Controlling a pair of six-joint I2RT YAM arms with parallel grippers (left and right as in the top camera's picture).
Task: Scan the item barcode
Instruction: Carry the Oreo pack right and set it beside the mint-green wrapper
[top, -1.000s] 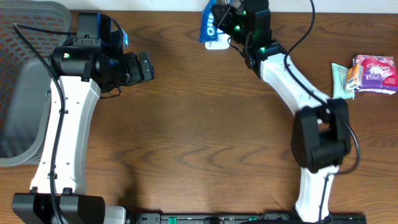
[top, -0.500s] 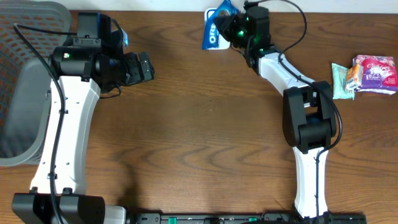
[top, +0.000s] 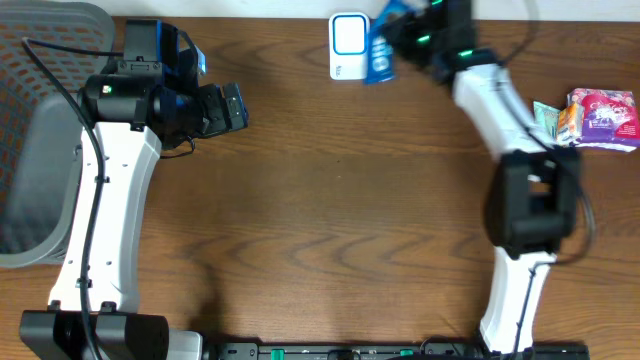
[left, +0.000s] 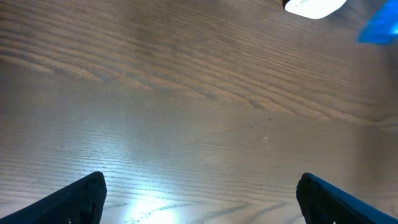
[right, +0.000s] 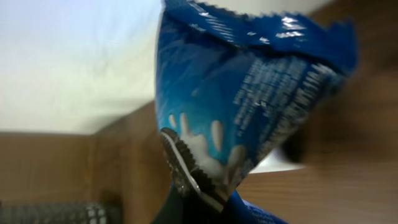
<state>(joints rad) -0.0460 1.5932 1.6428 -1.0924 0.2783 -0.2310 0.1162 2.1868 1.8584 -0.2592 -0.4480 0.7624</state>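
I should release the blue cookie packet with my right gripper on the wooden tabletop (top: 522, 127) beside the green packet, facing the scanner's side.
The item is a blue cookie packet (top: 381, 56), hanging at the table's far edge with my right gripper (top: 403, 32) shut on it. Its right wrist view is filled by the packet (right: 249, 106), with printed text on one face and the gripper (right: 208, 208) pinching its lower end. A white barcode scanner (top: 347, 45) lies just left of the packet; its edge (left: 314, 6) and a corner of the packet (left: 379, 28) also show in the left wrist view. My left gripper (top: 231, 106) hovers open over bare wood at the left, its fingertips (left: 81, 199) wide apart.
A grey mesh basket (top: 40, 130) stands on the table's left side. At the right edge lie a pink-and-white snack packet (top: 603, 118) and a green one (top: 548, 130). Brown wooden tabletop (top: 340, 220) spans the middle.
The right arm swung to the right with the blue packet, which was over the scanner and is now beside it, leaving the white scanner uncovered. The left arm has not moved.
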